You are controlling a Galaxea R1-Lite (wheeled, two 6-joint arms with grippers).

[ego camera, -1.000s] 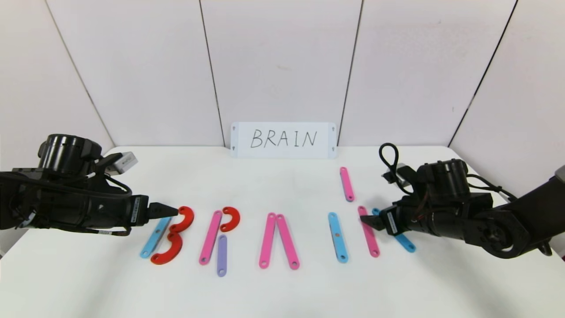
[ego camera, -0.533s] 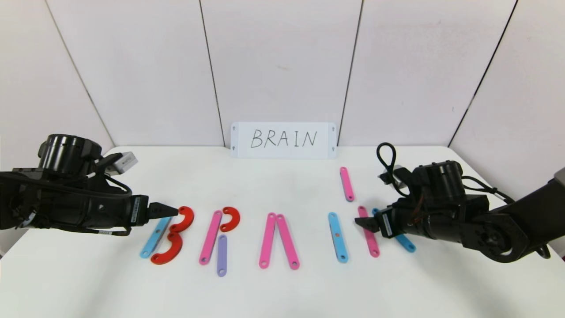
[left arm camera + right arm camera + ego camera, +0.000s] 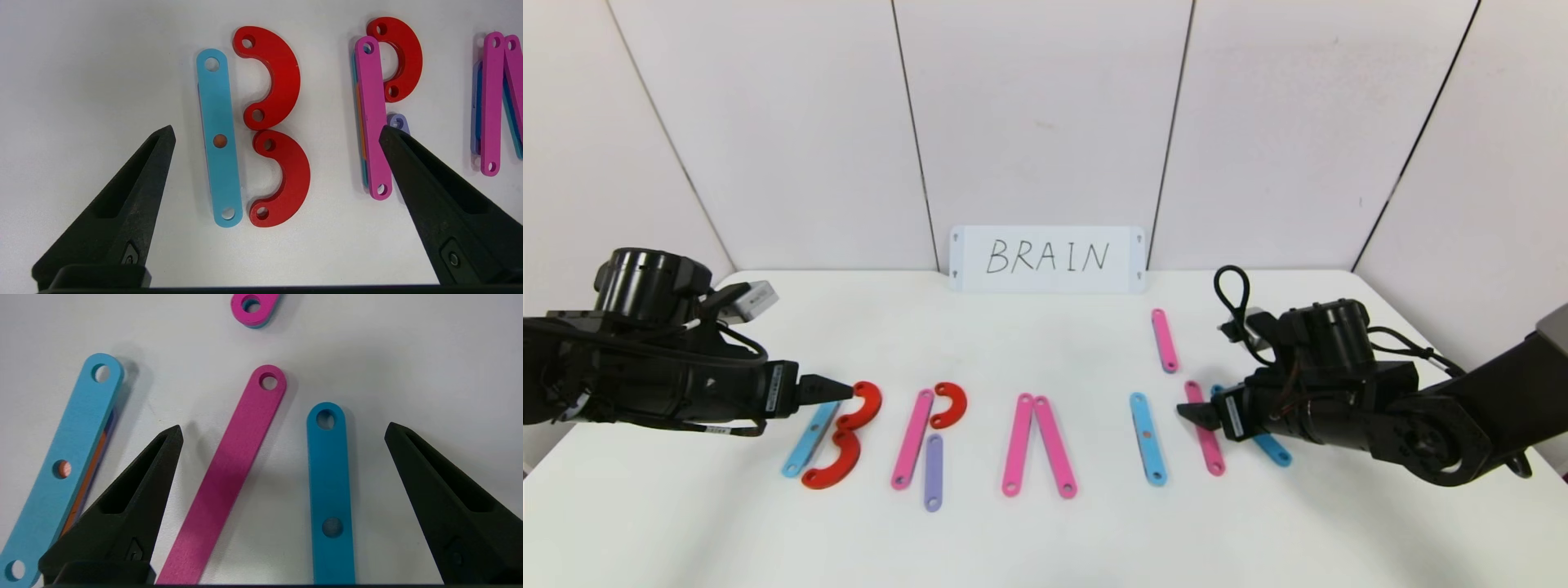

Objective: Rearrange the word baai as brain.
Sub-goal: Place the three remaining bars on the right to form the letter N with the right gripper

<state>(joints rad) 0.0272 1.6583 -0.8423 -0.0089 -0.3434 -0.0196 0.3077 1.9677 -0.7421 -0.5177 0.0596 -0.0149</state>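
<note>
The lone pink bar's middle [image 3: 1165,341] is behind the row of plastic pieces, and my right gripper needs to go there next and close on it.
The plastic pieces lie in a row on the white table [image 3: 1045,539]. A light-blue bar [image 3: 810,438] with two red hooks [image 3: 862,404] makes a B. A pink bar [image 3: 912,439], a red hook [image 3: 950,404] and a purple bar [image 3: 934,472] stand beside it, then two pink bars [image 3: 1018,443] joined at the top, then a light-blue bar [image 3: 1147,438]. My left gripper [image 3: 837,390] hovers open over the B [image 3: 277,132]. My right gripper [image 3: 1188,412] is open above a slanted pink bar [image 3: 229,473] and a blue bar [image 3: 330,490], holding nothing.
A white card [image 3: 1047,259] with handwritten "BRAIN" leans on the back wall. A lone pink bar [image 3: 1165,340] lies behind the row on the right. White wall panels close off the back and sides.
My right gripper has crept a little leftward over the slanted pink bar. The left arm and all the pieces have stayed put.
</note>
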